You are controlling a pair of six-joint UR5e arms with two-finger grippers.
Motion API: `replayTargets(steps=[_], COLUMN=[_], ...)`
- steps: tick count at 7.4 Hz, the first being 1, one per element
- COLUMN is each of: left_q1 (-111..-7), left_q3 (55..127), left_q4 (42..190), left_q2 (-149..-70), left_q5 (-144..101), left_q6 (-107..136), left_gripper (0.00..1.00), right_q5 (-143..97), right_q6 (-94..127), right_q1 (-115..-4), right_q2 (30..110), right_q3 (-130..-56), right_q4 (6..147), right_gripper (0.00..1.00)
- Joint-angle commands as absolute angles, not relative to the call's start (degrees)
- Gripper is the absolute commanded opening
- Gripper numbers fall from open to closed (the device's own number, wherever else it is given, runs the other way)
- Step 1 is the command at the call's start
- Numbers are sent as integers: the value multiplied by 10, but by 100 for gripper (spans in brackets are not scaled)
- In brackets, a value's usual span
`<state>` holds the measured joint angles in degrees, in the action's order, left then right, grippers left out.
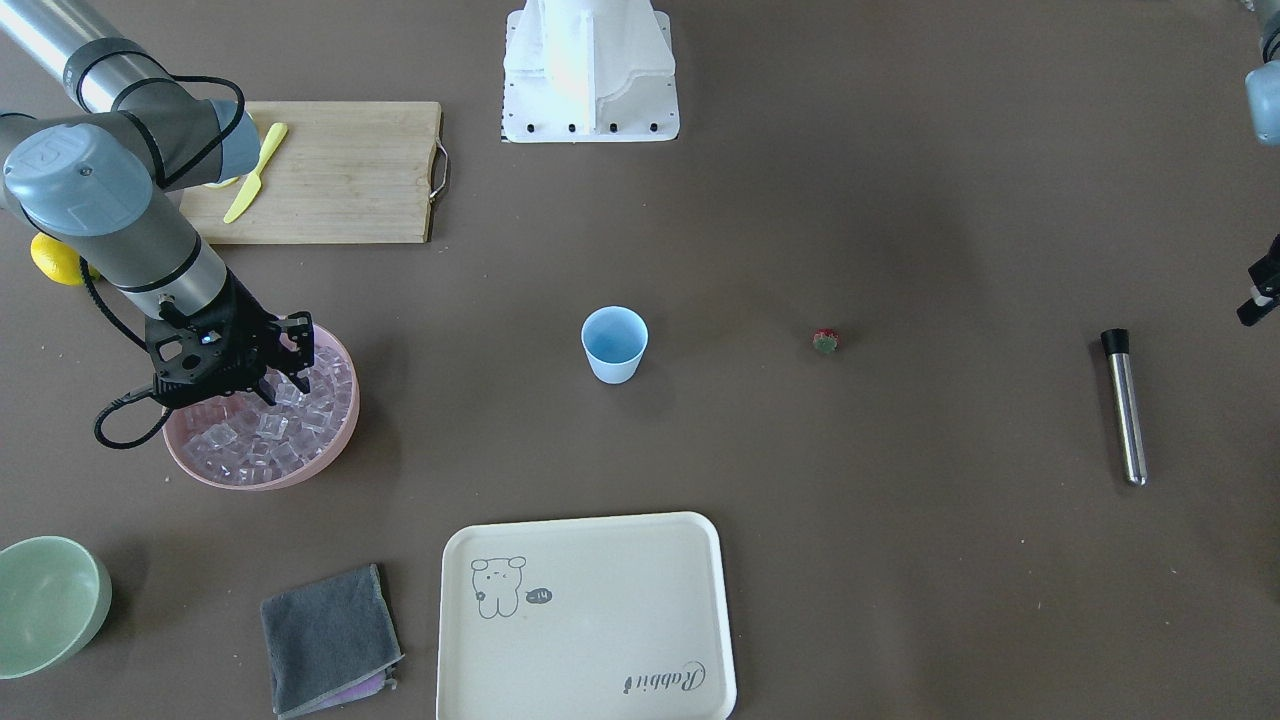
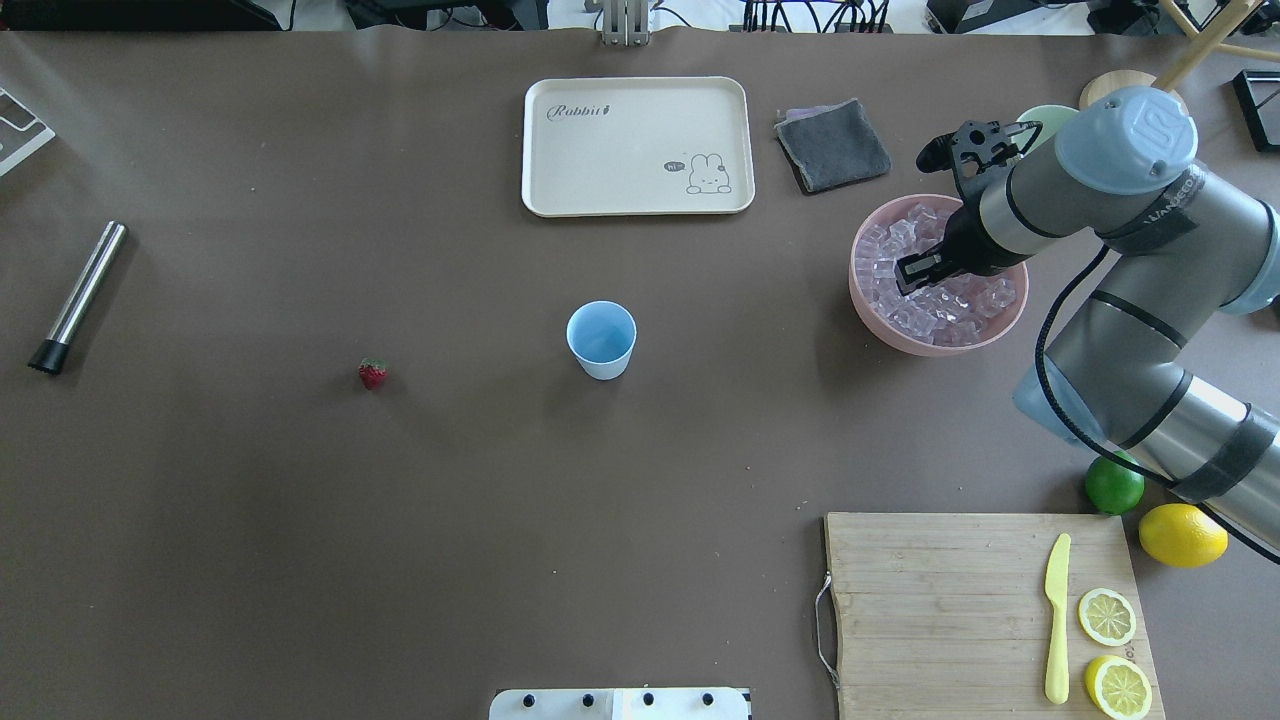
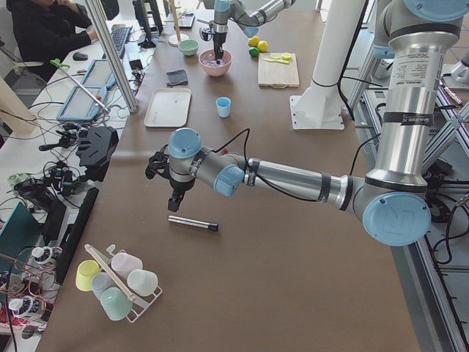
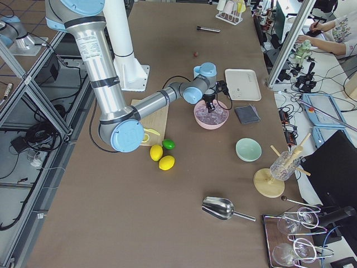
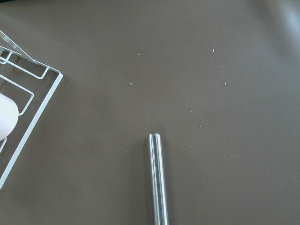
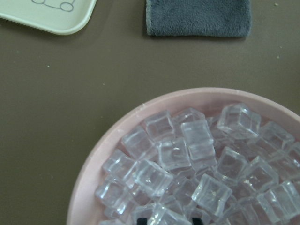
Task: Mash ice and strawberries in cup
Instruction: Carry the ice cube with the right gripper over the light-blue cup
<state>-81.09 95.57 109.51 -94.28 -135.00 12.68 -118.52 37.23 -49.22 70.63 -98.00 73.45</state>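
Note:
My right gripper is going to release an ice cube inside the light-blue cup (image 1: 614, 344), so that the cube rests on the bottom of the cup.
The light-blue cup (image 1: 614, 343) stands upright and looks empty in mid-table; it also shows in the overhead view (image 2: 601, 339). One red strawberry (image 1: 826, 341) lies on the table apart from the cup, on my left side (image 2: 372, 373). The ice (image 6: 187, 154) is several clear cubes in a wide pink bowl (image 2: 860, 290). My right gripper (image 1: 285, 385) reaches down among the cubes, gripping one of them. My left gripper (image 3: 174, 204) hovers high up, well clear of a steel muddler (image 5: 158, 178); I cannot tell whether it is open or shut.
A cream tray (image 2: 637, 145) and a grey cloth (image 2: 833, 145) lie beyond the cup. A pale green bowl (image 1: 45, 600) is near the pink bowl. A cutting board (image 2: 985, 610) holds a yellow knife and lemon slices, with a lime (image 2: 1114, 485) and two lemons beside it. A wire cup rack (image 5: 23, 108) is near the muddler.

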Motion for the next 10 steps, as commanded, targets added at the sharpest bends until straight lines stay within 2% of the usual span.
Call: replayTargets(steps=[1, 3, 4, 6, 10], left_q1=[-810, -807, -805, -804, -798], left_q3=[955, 958, 959, 960, 954], left_q4=[1096, 1096, 1096, 1096, 1096], left_q2=[-942, -947, -949, -952, -954], left_q5=[-1350, -1350, -1350, -1350, -1350], left_q6=[127, 127, 127, 127, 127], left_gripper=[98, 98, 98, 98, 98], right_q5=[-1180, -1149, -1123, -1062, -1010], right_q6=[374, 464, 508, 582, 592], right_q1=[-488, -428, -395, -339, -296], right_q2=[591, 514, 457, 342, 339], right_q3=[-1015, -1009, -978, -868, -831], right_q4=[923, 949, 951, 949, 892], right_gripper=[0, 0, 0, 0, 0])
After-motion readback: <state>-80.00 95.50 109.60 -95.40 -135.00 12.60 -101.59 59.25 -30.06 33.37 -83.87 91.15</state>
